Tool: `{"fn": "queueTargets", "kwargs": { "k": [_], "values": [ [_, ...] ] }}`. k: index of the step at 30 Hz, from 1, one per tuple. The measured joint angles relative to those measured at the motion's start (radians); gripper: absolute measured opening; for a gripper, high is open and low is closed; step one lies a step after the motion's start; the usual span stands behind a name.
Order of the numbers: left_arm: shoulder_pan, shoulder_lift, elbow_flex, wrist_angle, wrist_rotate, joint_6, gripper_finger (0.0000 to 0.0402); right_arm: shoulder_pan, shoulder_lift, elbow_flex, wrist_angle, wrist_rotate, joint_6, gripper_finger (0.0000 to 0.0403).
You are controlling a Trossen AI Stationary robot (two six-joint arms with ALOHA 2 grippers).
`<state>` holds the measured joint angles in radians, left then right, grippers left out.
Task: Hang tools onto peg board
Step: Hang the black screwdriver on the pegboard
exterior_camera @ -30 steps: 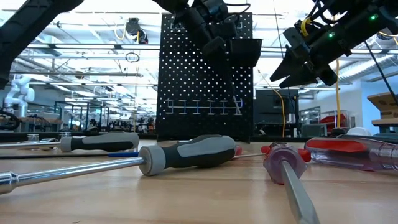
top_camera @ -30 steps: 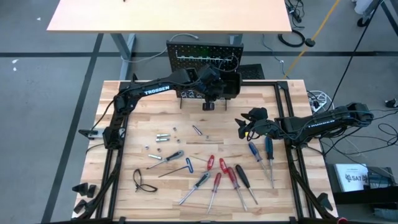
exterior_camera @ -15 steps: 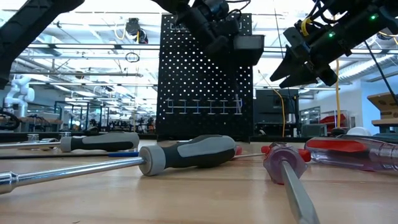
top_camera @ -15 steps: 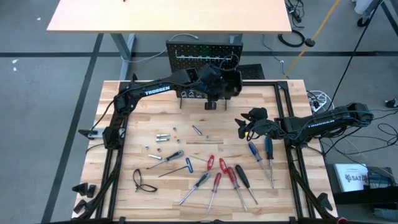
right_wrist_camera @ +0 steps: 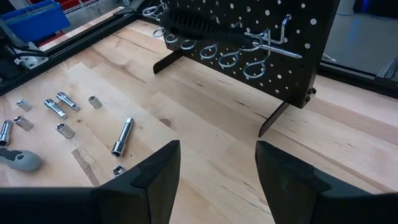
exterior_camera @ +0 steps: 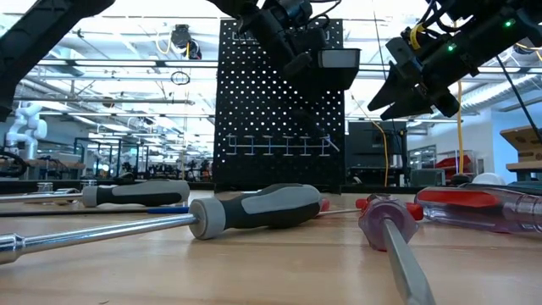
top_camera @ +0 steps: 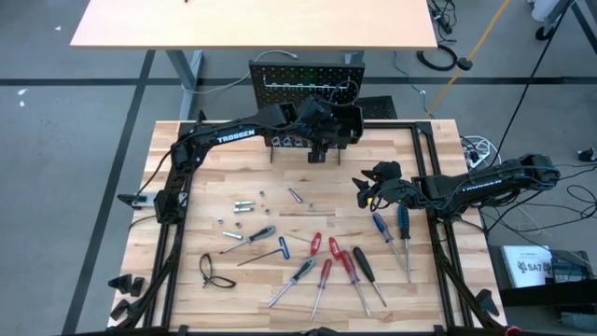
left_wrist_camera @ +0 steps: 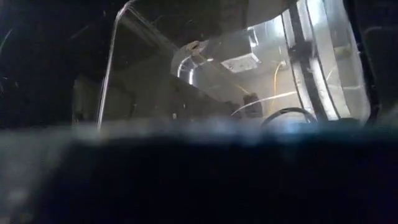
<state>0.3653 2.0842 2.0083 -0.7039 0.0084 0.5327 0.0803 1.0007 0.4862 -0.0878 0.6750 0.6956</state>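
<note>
The robot's left gripper is resting against the bin while a screwdriver lies slanted across the hook rail, so it should back away and take the screwdriver's black handle [right_wrist_camera: 200,26].
The black peg board [top_camera: 308,79] stands upright on thin legs at the table's far edge, with a silver hook rail [exterior_camera: 275,146] across it. A small black bin [exterior_camera: 337,69] sits tilted at the board's upper right. My left gripper [exterior_camera: 301,59] is right at the bin's left side; its wrist view shows a blurred dark band with a hazy gleam of the ceiling lights above it. Screwdrivers [top_camera: 336,266], a blue T-handle key [top_camera: 270,250] and silver bits [top_camera: 244,205] lie flat on the table. My right gripper [right_wrist_camera: 217,168] hangs open above the table's right half, holding nothing.
A black looped cord [top_camera: 213,271] lies near the front left. Two blue-handled screwdrivers [top_camera: 392,229] lie just below my right gripper. Black frame rails [top_camera: 438,187] run along the table's sides. A second tan table [top_camera: 252,23] stands beyond the peg board.
The black bin has swung from level to a tilt against the peg board's upper right, staying at the same height. My left gripper has tipped slightly at the bin without shifting its place.
</note>
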Motion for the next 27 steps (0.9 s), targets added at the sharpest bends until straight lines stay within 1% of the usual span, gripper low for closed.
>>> {"fn": "queueTargets", "kwargs": {
  "k": [4, 6, 9, 11, 16, 22, 27],
  "values": [
    [0.002, 0.000, 0.000, -0.072, 0.020, -0.002, 0.0254, 0.000, 0.000, 0.000, -0.001, 0.000, 0.000, 0.0199],
    [0.004, 0.000, 0.000, -0.117, 0.089, -0.008, 0.0254, 0.000, 0.000, 0.000, -0.004, 0.000, 0.000, 0.0199],
    [0.017, -0.001, 0.000, -0.141, 0.250, -0.046, 0.0255, 0.000, 0.000, 0.000, -0.011, 0.000, 0.000, 0.0199],
    [0.021, -0.001, 0.000, -0.143, 0.278, -0.054, 0.0255, 0.000, 0.000, 0.000, -0.013, 0.000, 0.000, 0.0199],
    [0.022, -0.001, 0.000, -0.171, 0.275, -0.029, 0.0255, 0.000, 0.000, 0.000, -0.028, 0.001, 0.000, 0.0199],
    [0.022, -0.015, -0.002, -0.181, 0.216, -0.051, 0.0254, 0.000, 0.000, 0.000, -0.067, 0.002, 0.018, 0.0199],
    [0.021, -0.043, -0.003, -0.184, 0.175, -0.034, 0.0229, 0.000, 0.000, 0.000, -0.084, 0.008, 0.026, 0.0199]
  ]
}}
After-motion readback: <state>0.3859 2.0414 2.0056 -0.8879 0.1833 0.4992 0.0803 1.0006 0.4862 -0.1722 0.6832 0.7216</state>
